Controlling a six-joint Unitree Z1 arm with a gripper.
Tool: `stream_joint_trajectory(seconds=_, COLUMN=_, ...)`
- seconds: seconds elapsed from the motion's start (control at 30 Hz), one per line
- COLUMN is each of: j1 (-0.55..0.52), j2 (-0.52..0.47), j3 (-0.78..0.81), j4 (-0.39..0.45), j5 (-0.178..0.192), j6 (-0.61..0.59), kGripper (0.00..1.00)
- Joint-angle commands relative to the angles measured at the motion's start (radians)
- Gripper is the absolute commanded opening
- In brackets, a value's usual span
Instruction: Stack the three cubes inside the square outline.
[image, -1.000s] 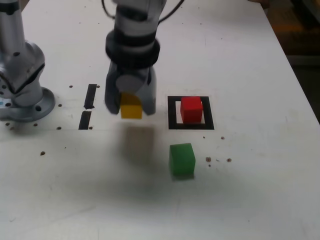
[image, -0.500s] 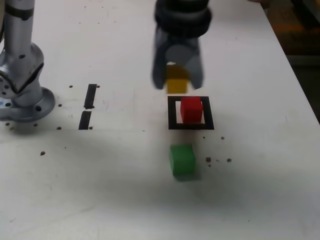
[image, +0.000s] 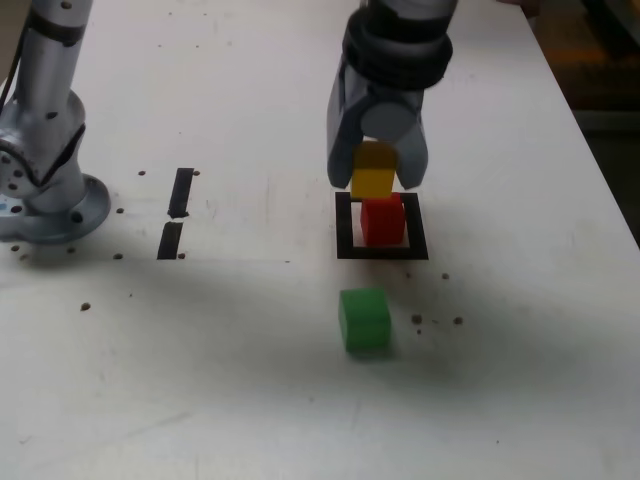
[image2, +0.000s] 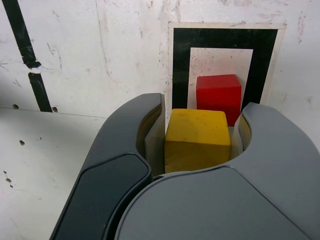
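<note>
Next, my gripper lets go of the yellow cube on top of the red cube (image: 385, 200) (image2: 219, 91).
My gripper (image: 375, 178) is shut on the yellow cube (image: 373, 172), which hangs just above and slightly behind the red cube (image: 382, 220). The red cube stands inside the square outline (image: 346, 228) of black tape. The wrist view shows the yellow cube (image2: 197, 140) clamped between my two fingers (image2: 120, 165), with the red cube (image2: 218, 95) beyond it in the square outline (image2: 181, 65). The green cube (image: 364, 319) rests on the white table, in front of the outline and apart from it.
Two short black strips (image: 176, 212) lie at the exterior view's left, near the arm's round base (image: 50, 205). Small dark specks dot the table (image: 250, 380) around the green cube. The table's right edge runs past a dark floor.
My gripper has carried the yellow cube rightward in the exterior view, from near the black strips to just above the red cube, and has risen.
</note>
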Motion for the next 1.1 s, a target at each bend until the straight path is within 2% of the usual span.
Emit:
stream_joint_trajectory(seconds=0.0, j1=0.004, j2=0.004, j3=0.001, j4=-0.003, j5=-0.001, j6=0.0, kGripper=0.19)
stream_joint_trajectory(seconds=0.77, j1=0.029, j2=0.025, j3=0.055, j4=-0.101, j5=-0.032, j6=0.016, kGripper=0.23)
stream_joint_trajectory(seconds=1.07, j1=0.029, j2=0.029, j3=0.059, j4=-0.114, j5=-0.026, j6=0.02, kGripper=0.34)
